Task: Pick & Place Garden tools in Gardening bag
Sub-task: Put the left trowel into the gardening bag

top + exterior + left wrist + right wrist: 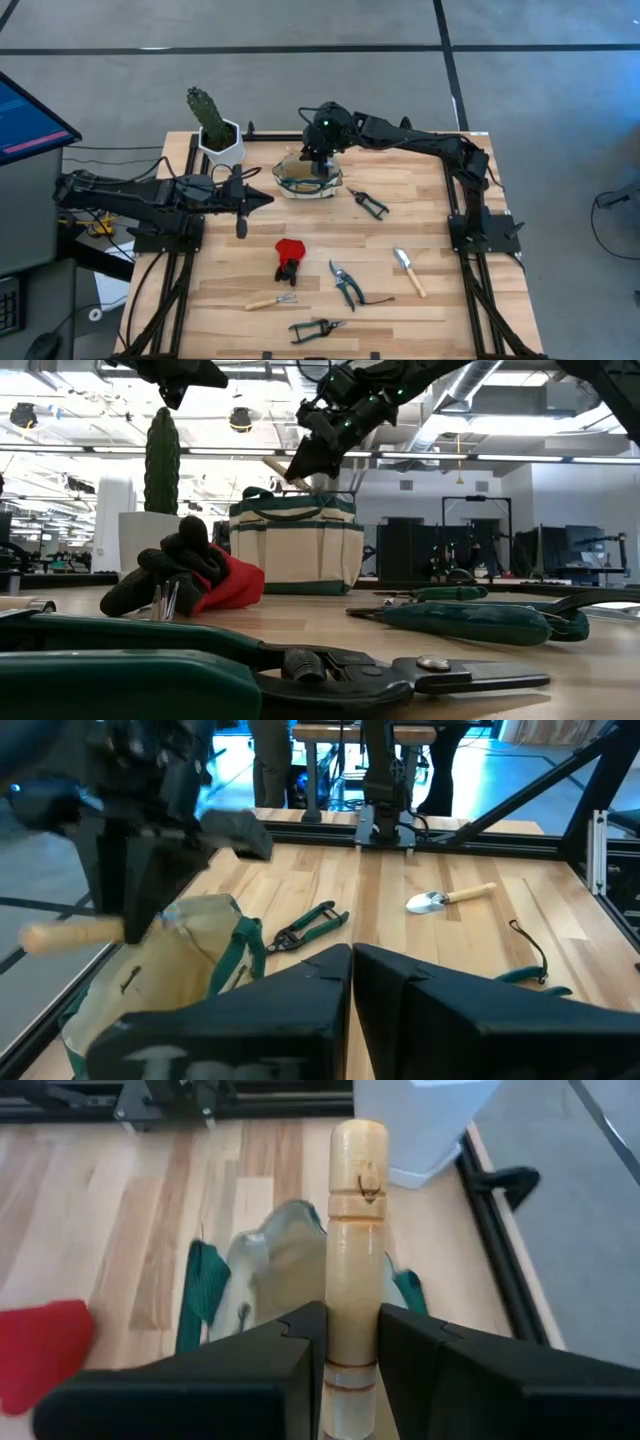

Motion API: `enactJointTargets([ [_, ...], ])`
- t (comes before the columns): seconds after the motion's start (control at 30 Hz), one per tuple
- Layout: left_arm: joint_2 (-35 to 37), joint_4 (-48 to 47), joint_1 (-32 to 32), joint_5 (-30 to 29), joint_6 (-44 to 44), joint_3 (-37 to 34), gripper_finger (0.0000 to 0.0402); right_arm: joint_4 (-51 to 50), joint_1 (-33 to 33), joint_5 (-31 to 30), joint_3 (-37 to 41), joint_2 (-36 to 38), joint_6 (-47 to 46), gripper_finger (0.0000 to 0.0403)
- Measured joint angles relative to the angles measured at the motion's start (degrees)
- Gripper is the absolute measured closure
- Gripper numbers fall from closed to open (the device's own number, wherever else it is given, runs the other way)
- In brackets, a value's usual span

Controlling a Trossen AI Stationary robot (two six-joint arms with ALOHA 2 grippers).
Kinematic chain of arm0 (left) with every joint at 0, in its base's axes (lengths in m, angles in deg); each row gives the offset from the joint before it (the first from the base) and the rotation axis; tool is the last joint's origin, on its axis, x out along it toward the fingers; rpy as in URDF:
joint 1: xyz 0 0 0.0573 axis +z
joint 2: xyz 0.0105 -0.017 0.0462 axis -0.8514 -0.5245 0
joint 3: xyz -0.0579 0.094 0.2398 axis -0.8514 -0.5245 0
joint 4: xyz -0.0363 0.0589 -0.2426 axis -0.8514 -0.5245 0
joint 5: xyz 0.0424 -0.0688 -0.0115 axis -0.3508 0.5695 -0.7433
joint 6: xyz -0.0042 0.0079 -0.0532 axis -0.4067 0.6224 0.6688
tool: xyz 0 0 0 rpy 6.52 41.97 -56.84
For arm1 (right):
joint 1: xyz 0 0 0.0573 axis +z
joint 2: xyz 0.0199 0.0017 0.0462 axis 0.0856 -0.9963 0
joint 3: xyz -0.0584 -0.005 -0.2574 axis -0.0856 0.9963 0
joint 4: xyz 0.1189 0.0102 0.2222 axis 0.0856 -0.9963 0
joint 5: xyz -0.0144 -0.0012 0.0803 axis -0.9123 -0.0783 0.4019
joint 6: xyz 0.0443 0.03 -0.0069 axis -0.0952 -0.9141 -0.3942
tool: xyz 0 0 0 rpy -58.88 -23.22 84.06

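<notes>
Next, my right gripper releases the wooden-handled tool inside the open gardening bag (311,176) (303,1308), toward the bag's cactus side. The tool is now just above the bag's mouth.
The beige gardening bag with green trim (310,180) stands open at the table's far middle; it also shows in the low view (297,545). My right gripper (318,150) is just above its mouth, shut on a wooden-handled tool (356,1230). The tool's metal end is hidden. My left gripper (262,198) is shut and empty, held above the table left of the bag. Green shears (368,203), a trowel (408,270), pruners (345,283), a red-and-black glove bundle (289,257), a small rake (272,301) and more shears (317,327) lie flat on the table. My right gripper pinches the wooden handle's lower part (352,1342) between its two fingers, which lie across the handle and come from above. The handle's free end (272,464) sticks out sideways, tilted. The tool is lifted clear, over the bag's mouth (280,1270).
A cactus in a white pot (220,140) stands at the far left, close beside the bag. The arms' black frame rails (455,210) run along both table sides. Bare wood lies between the bag and the loose tools.
</notes>
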Motion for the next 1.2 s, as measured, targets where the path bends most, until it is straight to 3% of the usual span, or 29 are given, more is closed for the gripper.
enactJointTargets([
  [1.2,0.02,0.00,0.00,0.02,0.42,0.00,0.0398,-6.69,0.63,-0.28,0.01,-1.61,-1.94,0.0345],
])
